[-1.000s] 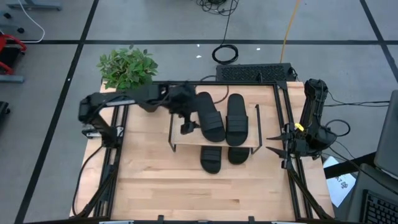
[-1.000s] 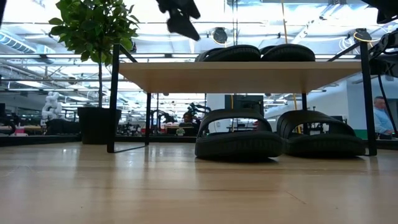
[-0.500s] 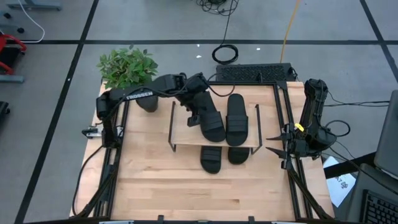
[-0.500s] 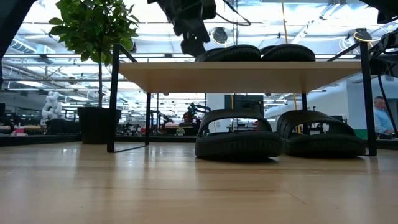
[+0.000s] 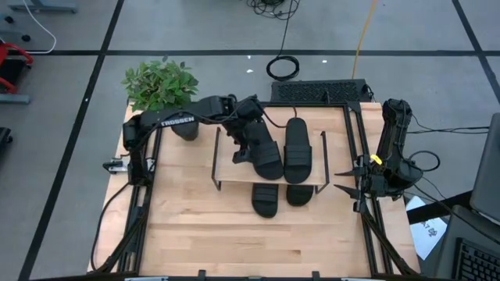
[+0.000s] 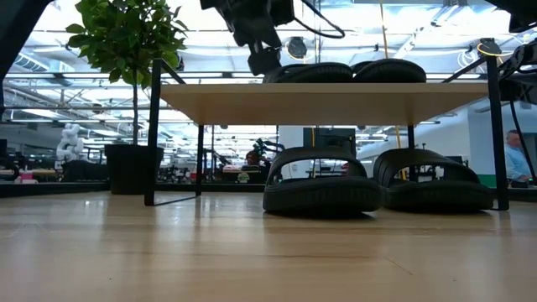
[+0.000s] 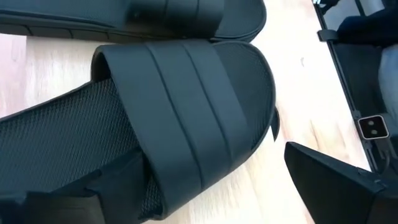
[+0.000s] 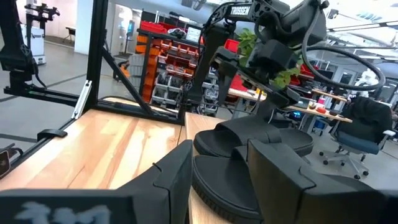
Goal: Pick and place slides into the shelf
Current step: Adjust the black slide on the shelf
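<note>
The slide under the robot's left gripper slants toward the other top slide, so the left gripper will grip its strap's outer side (image 7: 202, 177) and pull it straight, clear of that slide.
Two black slides lie side by side on the shelf's wooden top board (image 5: 226, 168): a left one (image 5: 266, 154) and a right one (image 5: 297, 148). Two more slides (image 6: 323, 180) (image 6: 436, 180) rest on their soles on the table under the board. My left gripper (image 5: 244, 150) hangs open over the top left slide, slanting down. In the left wrist view one finger (image 7: 56, 208) stands over its footbed and the other (image 7: 336, 180) beyond its side, with the strap (image 7: 186, 130) between them. My right gripper (image 5: 345, 183) waits open at the table's right edge. My left gripper stands open astride the top left slide's strap, coming from above and from the table's left. Whether the finger over the footbed (image 7: 74, 143) touches it, I cannot tell.
A potted plant (image 5: 160, 84) stands at the far left corner, close to my left arm. A black keyboard-like unit (image 5: 316, 91) lies behind the shelf. Black frame rails run along both table sides. The near half of the table (image 5: 250, 242) is bare wood. A person (image 6: 513, 155) sits far behind.
My left arm has swung in over the shelf. Its gripper has come down and toward the table's right, onto the top left slide, tipping further downward and staying open. The slides have not moved.
</note>
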Robot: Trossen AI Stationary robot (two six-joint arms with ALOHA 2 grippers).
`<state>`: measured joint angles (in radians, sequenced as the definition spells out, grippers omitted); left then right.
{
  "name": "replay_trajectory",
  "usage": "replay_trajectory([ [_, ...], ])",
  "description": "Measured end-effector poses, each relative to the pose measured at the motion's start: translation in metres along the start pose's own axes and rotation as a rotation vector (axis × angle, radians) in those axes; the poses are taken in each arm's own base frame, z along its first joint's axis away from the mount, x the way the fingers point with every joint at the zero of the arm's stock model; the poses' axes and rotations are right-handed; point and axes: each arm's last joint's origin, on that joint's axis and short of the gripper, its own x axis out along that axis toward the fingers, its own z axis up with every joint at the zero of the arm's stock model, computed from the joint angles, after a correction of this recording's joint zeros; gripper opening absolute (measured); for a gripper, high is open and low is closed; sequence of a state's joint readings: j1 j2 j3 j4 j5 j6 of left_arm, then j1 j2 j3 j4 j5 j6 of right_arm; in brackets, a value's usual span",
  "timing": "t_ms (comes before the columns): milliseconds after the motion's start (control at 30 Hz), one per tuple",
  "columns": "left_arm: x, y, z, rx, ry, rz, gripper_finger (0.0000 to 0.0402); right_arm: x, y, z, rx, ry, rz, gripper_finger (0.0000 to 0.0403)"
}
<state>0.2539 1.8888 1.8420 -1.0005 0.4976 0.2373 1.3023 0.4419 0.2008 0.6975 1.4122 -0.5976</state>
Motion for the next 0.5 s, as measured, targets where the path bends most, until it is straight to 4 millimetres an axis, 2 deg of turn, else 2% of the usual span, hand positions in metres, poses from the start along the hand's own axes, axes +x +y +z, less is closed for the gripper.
replay_trajectory([
  [500,-0.007,0.014,0.003,-0.014,-0.064,0.050,0.0201,0.000,0.000,0.000,0.002,0.000,0.000,0.0146],
])
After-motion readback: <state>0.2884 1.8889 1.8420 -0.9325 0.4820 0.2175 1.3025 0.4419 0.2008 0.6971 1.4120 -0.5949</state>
